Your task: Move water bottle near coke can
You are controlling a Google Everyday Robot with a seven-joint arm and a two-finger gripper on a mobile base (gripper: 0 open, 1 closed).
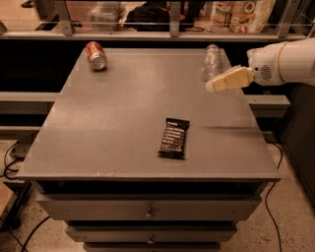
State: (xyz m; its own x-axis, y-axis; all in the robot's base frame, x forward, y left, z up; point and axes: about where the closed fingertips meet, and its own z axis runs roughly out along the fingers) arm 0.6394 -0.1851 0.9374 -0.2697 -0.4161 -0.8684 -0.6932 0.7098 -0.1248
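Next, I grip the near end [208,75] of the water bottle, leaving its far end sticking out.
The water bottle [212,61] is a small clear crinkled bottle lying at the far right of the grey table top [128,113]. The coke can [95,55] is a red can with silver ends lying on its side at the far left. My gripper [211,86] comes in from the right on a white arm. Its cream fingertip hangs just in front of the bottle's near end, above the table. It holds nothing that I can see.
A flat black snack bar wrapper [174,137] lies near the front middle of the table. Drawers [147,209] sit under the top. A shelf rail with packages [236,12] runs behind the table. Cables lie on the floor at the left.
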